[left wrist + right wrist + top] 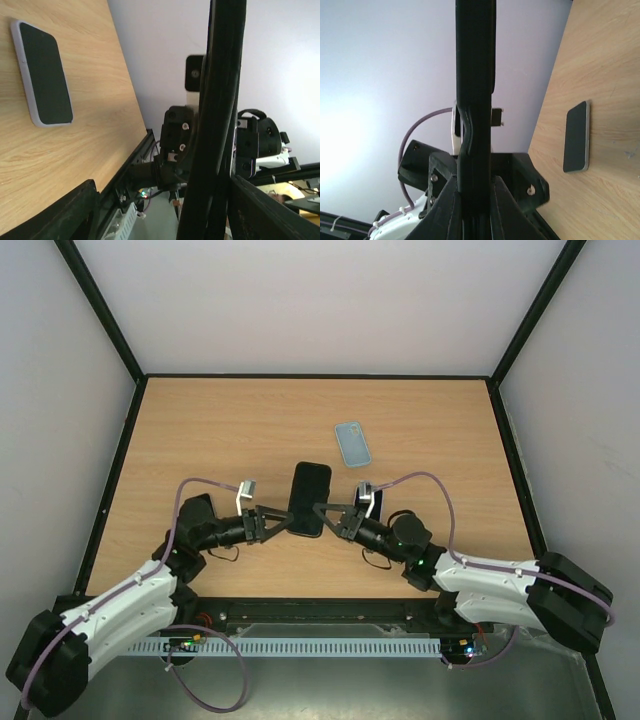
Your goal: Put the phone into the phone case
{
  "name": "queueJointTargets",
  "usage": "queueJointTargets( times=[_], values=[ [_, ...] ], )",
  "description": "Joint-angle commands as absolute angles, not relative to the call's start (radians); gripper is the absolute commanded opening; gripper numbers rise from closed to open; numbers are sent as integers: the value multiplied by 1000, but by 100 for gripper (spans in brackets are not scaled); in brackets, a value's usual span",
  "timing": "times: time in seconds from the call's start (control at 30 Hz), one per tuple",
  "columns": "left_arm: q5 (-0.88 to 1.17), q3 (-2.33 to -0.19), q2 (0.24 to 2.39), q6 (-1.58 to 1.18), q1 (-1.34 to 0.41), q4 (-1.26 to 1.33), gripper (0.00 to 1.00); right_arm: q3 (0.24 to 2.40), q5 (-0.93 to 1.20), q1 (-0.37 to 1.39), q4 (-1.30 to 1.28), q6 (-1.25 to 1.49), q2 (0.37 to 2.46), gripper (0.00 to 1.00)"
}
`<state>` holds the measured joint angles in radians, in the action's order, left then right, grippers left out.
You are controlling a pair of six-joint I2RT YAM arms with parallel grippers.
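Observation:
My right gripper is pinching the black phone case halfway along its edge. My left gripper will hold the case steady while my right gripper takes its near corner (pixel 317 534).
The phone (pixel 352 444) lies flat on the wooden table, back of centre, with a pale blue rim. Other phones show dark-faced, one in the left wrist view (pixel 42 75) and one in the right wrist view (pixel 577 137). The black phone case (pixel 310 498) hangs above the table between my two grippers. My right gripper (pixel 322 510) is shut on the case's right edge, and its fingers (pixel 512 200) press both sides of the edge-on, slightly wavy case (pixel 475 100). My left gripper (pixel 283 522) is at the case's left edge. Its fingers (pixel 270 210) stand wide apart, with the case (pixel 220 100) against one of them.
The table (pixel 200 440) is bordered by a black frame, with white walls on three sides. A cable tray (pixel 320 647) runs along the near edge between the arm bases. The phone lies about a hand's width beyond the held case.

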<state>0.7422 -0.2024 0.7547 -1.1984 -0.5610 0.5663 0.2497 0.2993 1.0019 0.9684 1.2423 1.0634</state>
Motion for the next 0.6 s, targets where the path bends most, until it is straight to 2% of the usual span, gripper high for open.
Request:
queueJointTargets(
  times=[0.0, 0.2, 0.27, 0.57],
  values=[
    [740, -206, 779, -1208, -605, 642, 64, 254, 221, 1004, 1011, 1250, 1018, 5],
    [702, -224, 773, -1182, -608, 594, 16, 238, 185, 1003, 960, 1239, 986, 5],
    [691, -240, 773, -1159, -610, 553, 5, 232, 177, 1003, 951, 1236, 979, 5],
    [665, -266, 777, -1138, -609, 491, 3, 228, 173, 1002, 918, 1224, 977, 6]
  ],
)
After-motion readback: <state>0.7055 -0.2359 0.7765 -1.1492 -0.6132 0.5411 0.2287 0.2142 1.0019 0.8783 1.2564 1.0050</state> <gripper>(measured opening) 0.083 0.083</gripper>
